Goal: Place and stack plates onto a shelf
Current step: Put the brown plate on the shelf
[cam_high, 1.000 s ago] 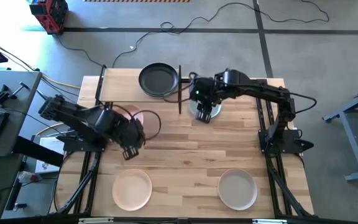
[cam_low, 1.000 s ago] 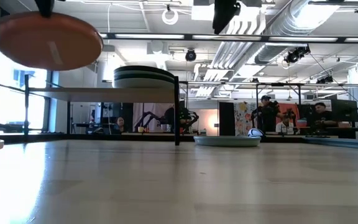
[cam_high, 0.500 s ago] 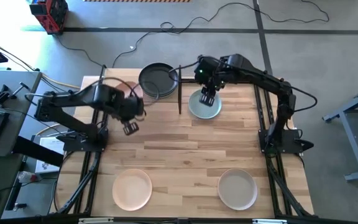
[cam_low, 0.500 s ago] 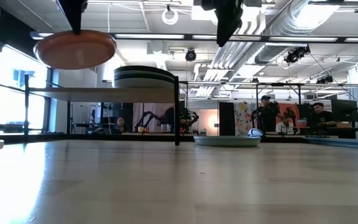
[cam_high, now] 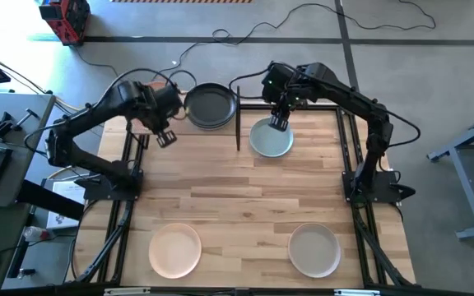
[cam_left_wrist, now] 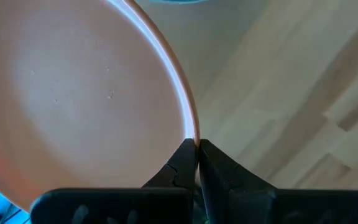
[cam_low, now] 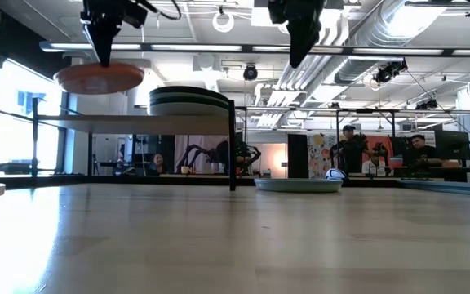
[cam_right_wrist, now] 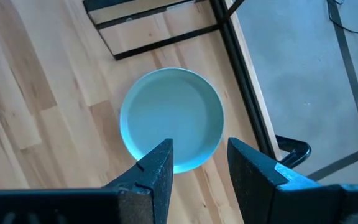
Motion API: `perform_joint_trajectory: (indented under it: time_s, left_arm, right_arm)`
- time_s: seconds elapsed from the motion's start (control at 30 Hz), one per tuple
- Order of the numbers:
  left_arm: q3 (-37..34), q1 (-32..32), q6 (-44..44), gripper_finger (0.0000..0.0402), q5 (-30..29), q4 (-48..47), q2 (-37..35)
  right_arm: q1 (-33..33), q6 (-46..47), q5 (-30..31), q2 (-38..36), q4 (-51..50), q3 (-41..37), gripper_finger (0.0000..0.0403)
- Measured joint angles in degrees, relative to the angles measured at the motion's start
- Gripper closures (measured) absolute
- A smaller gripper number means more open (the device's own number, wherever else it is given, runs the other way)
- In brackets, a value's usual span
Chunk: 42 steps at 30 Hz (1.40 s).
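Observation:
Next, my left gripper sets the peach-pink plate down and lets go of it on the shelf (cam_high: 157, 109) beside the stack with the black plate on top.
A peach-pink plate (cam_low: 99, 78) hangs level above the left half of the shelf (cam_low: 137, 120), held by my left gripper (cam_low: 103, 57), which is shut on it. In the high view the left arm hides this plate. A stack of plates with a black one on top (cam_high: 211, 105) rests on the shelf's right half (cam_high: 159, 115). My right gripper (cam_right_wrist: 197, 163) is open and high above a pale blue-grey plate (cam_right_wrist: 171, 127), which lies flat on the table just right of the shelf (cam_high: 271, 138). My left gripper pinches the peach-pink plate's rim (cam_left_wrist: 193, 134) between its two fingers, one inside the rim and one outside it. The fingers come from above, pointing down. The plate is lifted clear and sits about level below the gripper, over the shelf board.
Two more plates lie near the table's near edge: a peach-pink one (cam_high: 175, 251) at the left and a beige one (cam_high: 315, 251) at the right. The shelf's black frame post (cam_high: 238, 119) stands between the stack and the pale blue-grey plate. People and desks show far behind.
My left gripper has carried the peach-pink plate from the table's middle left toward the far edge, to above the shelf's left half. My right gripper has moved level toward the far edge, high above the pale blue-grey plate, which has stayed on the table.

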Motion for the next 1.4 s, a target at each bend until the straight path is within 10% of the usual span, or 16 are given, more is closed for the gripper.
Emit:
perform_joint_trajectory:
  time_s: [0.73,1.4]
  left_arm:
    - [-0.02,15.30,8.34,0.0401,10.92,5.73,1.95]
    - [-0.02,16.80,10.14,0.0401,12.21,5.18,9.59]
  right_arm:
    - [-1.77,0.42,-0.02,0.00,2.56,0.00,0.0272]
    - [-1.77,0.42,-0.02,0.00,2.48,0.00,0.0272]
